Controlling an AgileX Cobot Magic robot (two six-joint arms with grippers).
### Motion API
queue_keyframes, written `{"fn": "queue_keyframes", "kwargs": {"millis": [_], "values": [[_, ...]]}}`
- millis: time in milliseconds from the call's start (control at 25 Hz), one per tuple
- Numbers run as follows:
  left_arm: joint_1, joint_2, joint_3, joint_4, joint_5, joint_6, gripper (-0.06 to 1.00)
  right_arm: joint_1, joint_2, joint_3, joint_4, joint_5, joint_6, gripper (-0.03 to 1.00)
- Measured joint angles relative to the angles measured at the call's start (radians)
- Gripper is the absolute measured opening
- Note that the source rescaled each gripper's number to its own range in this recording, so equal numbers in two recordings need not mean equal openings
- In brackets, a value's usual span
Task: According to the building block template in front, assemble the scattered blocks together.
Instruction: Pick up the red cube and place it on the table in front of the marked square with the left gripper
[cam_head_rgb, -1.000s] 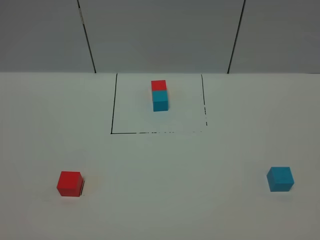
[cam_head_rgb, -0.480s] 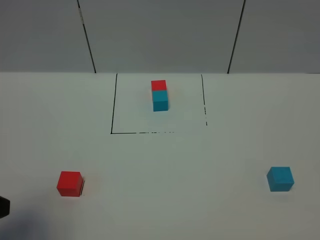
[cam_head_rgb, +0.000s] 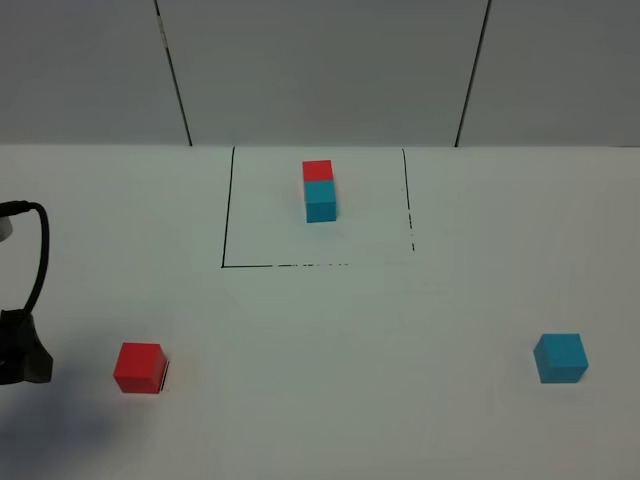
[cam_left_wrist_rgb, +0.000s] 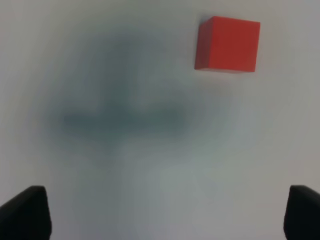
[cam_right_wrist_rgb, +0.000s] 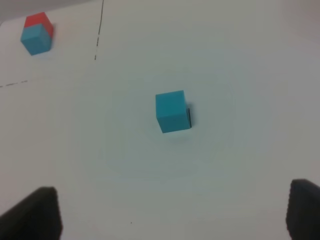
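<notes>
The scattered red cube is outside the black-lined square. My left gripper should close on the opposite sides (cam_head_rgb: 140, 367) (cam_left_wrist_rgb: 228, 44) of that cube.
The building block template (cam_head_rgb: 319, 190), a red cube joined to a cyan one, lies inside the black-lined square at the back middle; it also shows in the right wrist view as the template (cam_right_wrist_rgb: 36, 34). Of the scattered blocks, the red cube (cam_head_rgb: 139, 367) sits front left and the cyan cube (cam_head_rgb: 560, 358) front right. My left gripper (cam_left_wrist_rgb: 164, 214) is open and empty, above the table with the red cube (cam_left_wrist_rgb: 227, 44) ahead of it. My right gripper (cam_right_wrist_rgb: 170, 212) is open and empty, with the cyan cube (cam_right_wrist_rgb: 172, 111) ahead between its fingers' lines.
The left arm (cam_head_rgb: 20, 350) with its black cable (cam_head_rgb: 38, 250) stands at the left edge, just left of the red cube. A black-lined square (cam_head_rgb: 225, 230) marks the template's area. A grey panelled wall (cam_head_rgb: 320, 70) rises behind the white table.
The left arm has come into the exterior view at the left edge, nearer the red cube. None of the blocks has moved.
</notes>
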Motion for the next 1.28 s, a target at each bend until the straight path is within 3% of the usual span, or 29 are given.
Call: {"fn": "queue_keyframes", "kwargs": {"millis": [480, 720, 1040, 1280], "values": [[-0.009, 0.238, -0.053, 0.002, -0.053, -0.014, 0.87, 0.0, 0.0, 0.0, 0.0, 0.0, 0.0, 0.8], [-0.11, 0.338, -0.139, 0.029, -0.026, -0.011, 0.87, 0.0, 0.0, 0.0, 0.0, 0.0, 0.0, 0.8], [-0.175, 0.449, -0.156, 0.074, -0.101, -0.141, 0.87, 0.0, 0.0, 0.0, 0.0, 0.0, 0.0, 0.8], [-0.255, 0.541, -0.274, 0.085, -0.07, -0.169, 0.87, 0.0, 0.0, 0.0, 0.0, 0.0, 0.0, 0.8]]}}
